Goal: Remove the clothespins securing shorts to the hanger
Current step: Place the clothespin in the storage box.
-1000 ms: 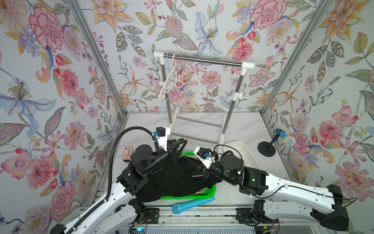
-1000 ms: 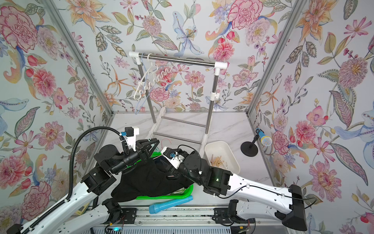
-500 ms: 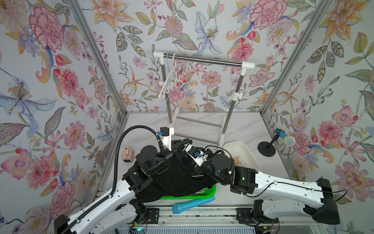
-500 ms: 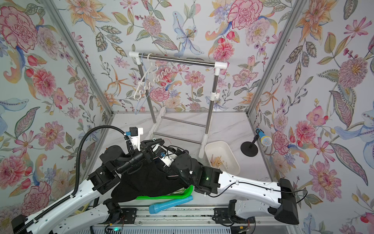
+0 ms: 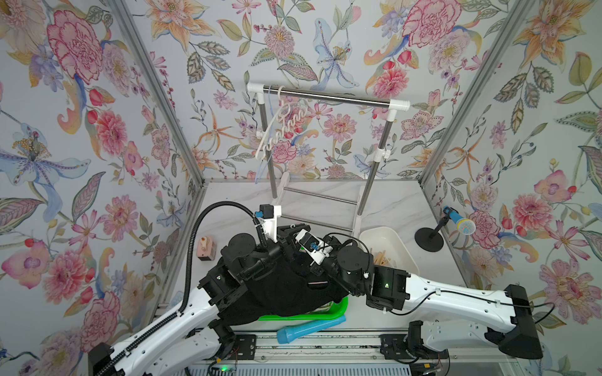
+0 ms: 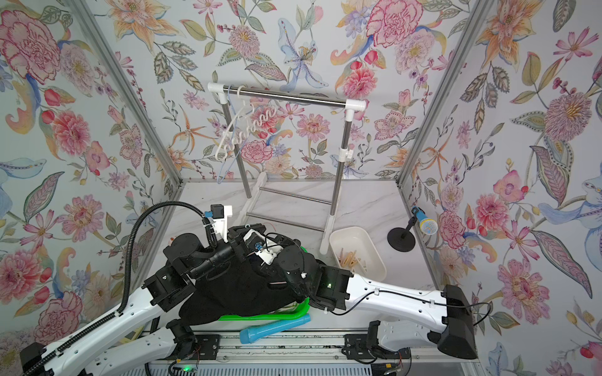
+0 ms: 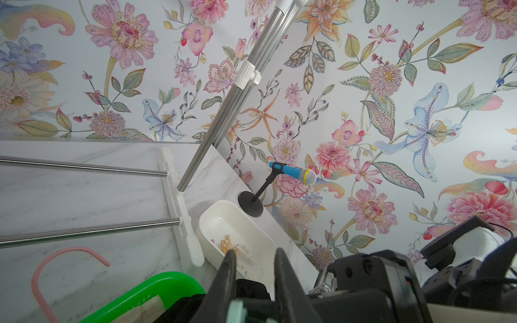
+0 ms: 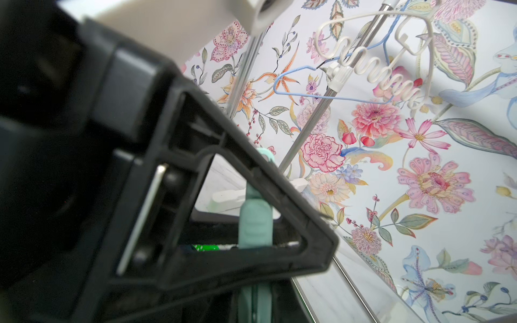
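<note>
I will let go of the pale teal clothespin with my right gripper in the white bin [image 5: 388,257], beside the tan plastic clothespins.
The black shorts [image 5: 286,293] lie bunched over a green basket [image 5: 338,309] at the table's front. Both grippers meet at the shorts' far edge. In the left wrist view my left gripper [image 7: 255,251] has the teal clothespin [image 7: 251,288] between its fingers. A pale teal clothespin [image 8: 256,221] stands upright behind the left gripper's black finger frame. Its lower end sits between the jaws of my right gripper [image 8: 253,304], which are shut on it. Several light-colored plastic clothespins [image 5: 382,258], tan ones among them, lie in the white bin [image 5: 402,250].
A clothes rack [image 5: 325,97] stands at the back with a white hanger [image 5: 280,133] and a thin blue one. A big blue tube [image 5: 309,328] lies at the front edge. A toy microphone [image 5: 456,223] stands right, a pink block [image 5: 206,247] left. A pink hook [image 7: 42,268] lies nearby.
My right gripper has swung left to meet the left gripper and closed its jaws on the teal clothespin. The left gripper has shifted slightly right, toward the right gripper.
</note>
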`<state>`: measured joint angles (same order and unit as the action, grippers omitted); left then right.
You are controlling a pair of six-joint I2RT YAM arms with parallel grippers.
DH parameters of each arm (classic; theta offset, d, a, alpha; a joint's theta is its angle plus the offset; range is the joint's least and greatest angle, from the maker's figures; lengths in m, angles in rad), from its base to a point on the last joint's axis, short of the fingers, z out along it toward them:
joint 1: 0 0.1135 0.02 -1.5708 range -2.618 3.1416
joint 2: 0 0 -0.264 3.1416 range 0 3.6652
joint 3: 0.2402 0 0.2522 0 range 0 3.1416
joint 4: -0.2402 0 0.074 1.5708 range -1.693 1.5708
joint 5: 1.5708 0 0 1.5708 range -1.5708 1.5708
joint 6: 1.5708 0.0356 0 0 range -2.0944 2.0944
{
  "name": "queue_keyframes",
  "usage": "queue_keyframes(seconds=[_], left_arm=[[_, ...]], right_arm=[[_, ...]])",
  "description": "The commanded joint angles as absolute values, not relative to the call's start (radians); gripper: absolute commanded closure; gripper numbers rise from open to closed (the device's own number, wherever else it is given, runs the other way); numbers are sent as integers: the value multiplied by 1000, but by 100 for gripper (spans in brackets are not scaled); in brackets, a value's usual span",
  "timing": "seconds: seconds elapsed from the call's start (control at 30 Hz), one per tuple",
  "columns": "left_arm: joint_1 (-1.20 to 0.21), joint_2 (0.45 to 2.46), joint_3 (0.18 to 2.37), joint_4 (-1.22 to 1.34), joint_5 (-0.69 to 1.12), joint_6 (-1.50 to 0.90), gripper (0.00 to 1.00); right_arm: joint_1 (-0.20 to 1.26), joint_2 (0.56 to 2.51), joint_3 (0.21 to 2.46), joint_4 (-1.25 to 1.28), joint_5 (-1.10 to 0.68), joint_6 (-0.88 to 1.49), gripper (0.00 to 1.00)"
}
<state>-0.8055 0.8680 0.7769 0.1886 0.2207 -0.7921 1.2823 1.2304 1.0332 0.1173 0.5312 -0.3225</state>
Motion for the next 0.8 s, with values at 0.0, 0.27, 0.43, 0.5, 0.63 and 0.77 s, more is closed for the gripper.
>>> queue_keyframes(seconds=[0.0,0.27,0.43,0.5,0.63,0.77], left_arm=[[-815,863,774,233,229,-812,59],[-809,794,864,148,7,-584,15],[-729,811,940,-74,8,-456,18],[-679,845,973,-174,65,-423,20],[-572,910,987,-291,222,-359,23],[-528,983,987,-308,366,-294,21]], right_arm=[[1278,1219,1044,147,546,-318,100],[1181,1113,996,-21,639,-145,100],[1017,1015,1006,-319,626,89,100],[918,989,1002,-437,579,178,100],[679,967,955,-573,391,276,100],[463,1011,891,-611,252,308,100]])
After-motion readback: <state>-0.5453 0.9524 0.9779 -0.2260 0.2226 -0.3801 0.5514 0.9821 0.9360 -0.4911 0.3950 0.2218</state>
